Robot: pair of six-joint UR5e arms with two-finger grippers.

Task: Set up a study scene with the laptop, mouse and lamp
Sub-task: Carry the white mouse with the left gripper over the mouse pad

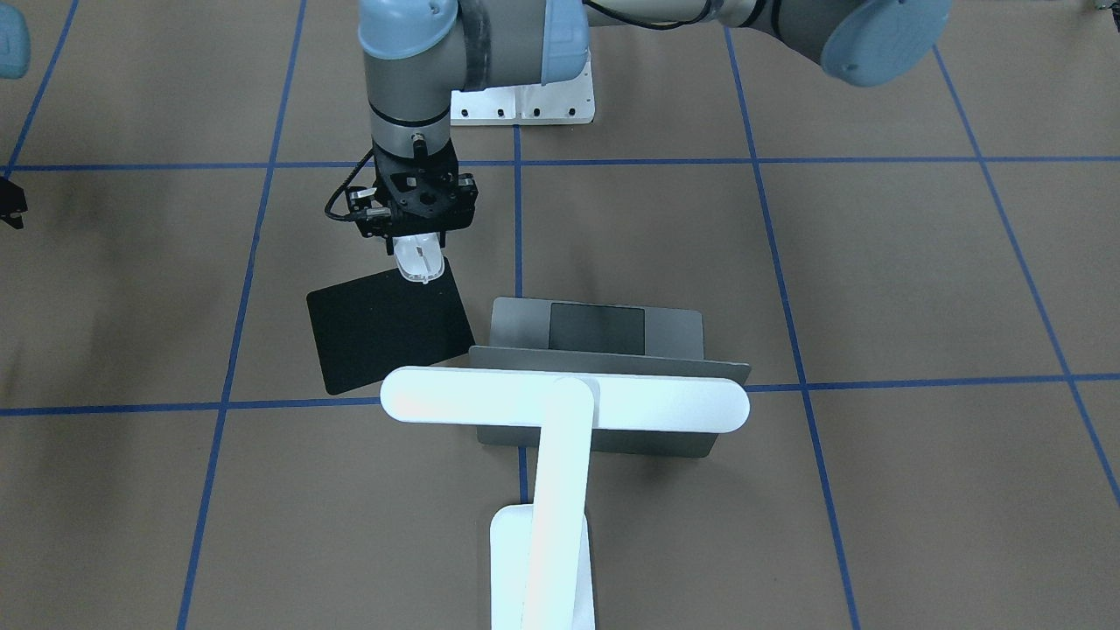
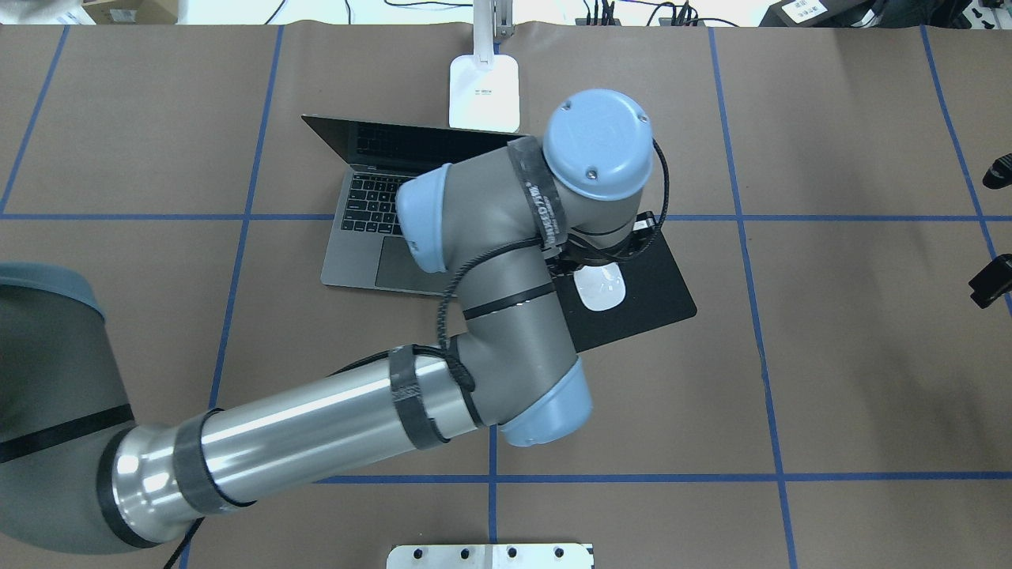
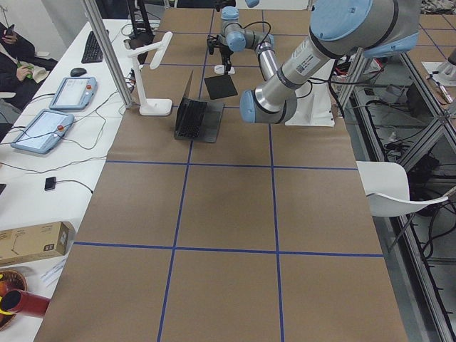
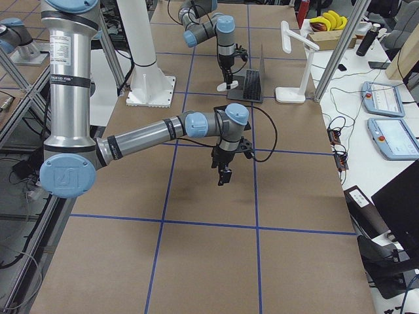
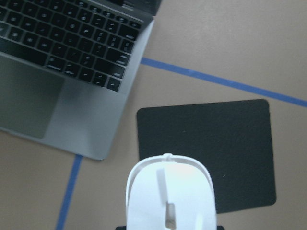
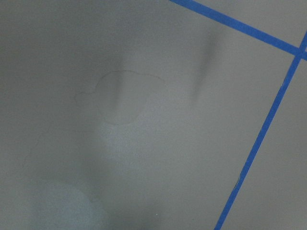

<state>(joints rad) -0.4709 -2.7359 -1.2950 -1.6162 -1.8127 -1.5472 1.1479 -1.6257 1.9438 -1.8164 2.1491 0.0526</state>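
I will set the white mouse down with my left gripper on the laptop-side part of the black mouse pad (image 1: 423, 290) (image 5: 172, 186), toward the mouse pad's robot-side edge.
My left gripper (image 1: 416, 245) is shut on the white mouse (image 1: 418, 260) and holds it above the black mouse pad (image 1: 385, 328), near the pad's robot-side edge. The mouse also shows in the overhead view (image 2: 599, 286) and fills the bottom of the left wrist view (image 5: 170, 191). The open grey laptop (image 2: 364, 197) sits beside the pad, with its keyboard facing the robot. The white T-shaped lamp (image 1: 564, 398) stands behind the laptop's lid, with its bar over the lid. My right gripper (image 4: 224, 171) hangs empty and open above bare table far from these things.
A white bolted pedestal plate (image 1: 522, 96) sits at the robot's side of the table. Blue tape lines (image 2: 490, 478) cross the brown table cover. The left arm's wrist (image 2: 506, 340) hangs over part of the laptop and pad in the overhead view.
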